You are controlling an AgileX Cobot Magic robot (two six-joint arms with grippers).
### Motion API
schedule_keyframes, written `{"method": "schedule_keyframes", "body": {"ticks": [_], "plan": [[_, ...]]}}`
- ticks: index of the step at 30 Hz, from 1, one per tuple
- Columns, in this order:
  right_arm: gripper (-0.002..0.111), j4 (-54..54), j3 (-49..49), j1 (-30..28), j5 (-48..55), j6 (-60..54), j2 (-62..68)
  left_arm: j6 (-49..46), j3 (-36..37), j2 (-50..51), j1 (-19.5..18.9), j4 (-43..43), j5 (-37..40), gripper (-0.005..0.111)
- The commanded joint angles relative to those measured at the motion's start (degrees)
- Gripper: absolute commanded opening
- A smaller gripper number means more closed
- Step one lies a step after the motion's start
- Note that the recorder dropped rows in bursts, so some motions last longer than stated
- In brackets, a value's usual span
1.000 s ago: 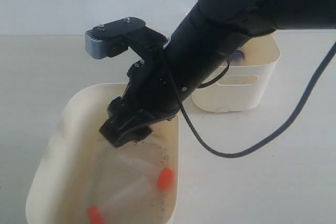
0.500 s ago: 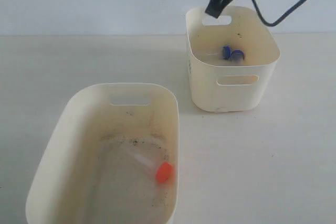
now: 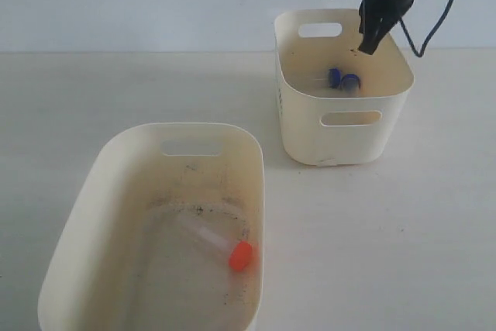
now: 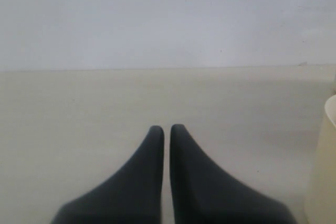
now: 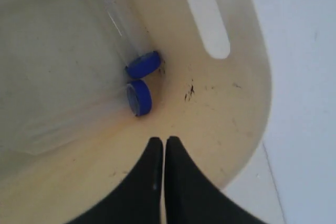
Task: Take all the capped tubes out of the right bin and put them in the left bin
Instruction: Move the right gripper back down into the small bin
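Note:
I should turn my shut right gripper, which points at the bin's side past the touching blue caps, then open it and grip the slot-side tube's body (image 5: 124,29).
An orange-capped tube (image 3: 226,248) lies on the speckled floor of the left bin (image 3: 101,168). Two blue-capped tubes (image 3: 343,80) rest side by side in the right bin (image 3: 341,141). In the right wrist view their caps (image 5: 140,81) lie against the bin wall (image 5: 226,114). My right gripper (image 3: 366,46) hangs above the right bin's far right part, shut and holding nothing (image 5: 164,141). It does not touch the tubes. My left gripper (image 4: 166,128) is also shut with nothing in it, over bare table, and does not show in the exterior view.
Both bins stand on a pale table (image 3: 403,222) before a light wall. The right arm's black cable (image 3: 434,5) loops above the right bin. A cream bin edge (image 4: 328,171) shows at the side of the left wrist view.
My right arm has left the left bin, swung to the right bin, then shifted rightward above it. The orange-capped tube stays in the left bin, having shifted slightly.

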State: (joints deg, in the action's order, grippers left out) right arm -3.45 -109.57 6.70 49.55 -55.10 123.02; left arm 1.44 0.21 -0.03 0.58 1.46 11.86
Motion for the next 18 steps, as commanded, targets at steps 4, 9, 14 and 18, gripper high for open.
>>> {"method": "schedule_keyframes", "body": {"ticks": [4,9,14,18], "plan": [[0.001,0.4,-0.8,0.6,-7.4,-12.9,5.1,0.5,-0.2,0.0,0.0,-0.4,-0.3,0.004],[0.001,0.7,-0.8,1.6,-11.4,-14.5,6.7,0.5,-0.2,0.0,0.0,-0.4,-0.3,0.004],[0.001,0.8,-0.8,2.7,-11.5,-17.3,8.8,0.5,-0.2,0.0,0.0,-0.4,-0.3,0.004],[0.001,0.7,-0.8,3.2,-10.8,-19.1,10.0,0.5,-0.2,0.0,0.0,-0.4,-0.3,0.004]]}}
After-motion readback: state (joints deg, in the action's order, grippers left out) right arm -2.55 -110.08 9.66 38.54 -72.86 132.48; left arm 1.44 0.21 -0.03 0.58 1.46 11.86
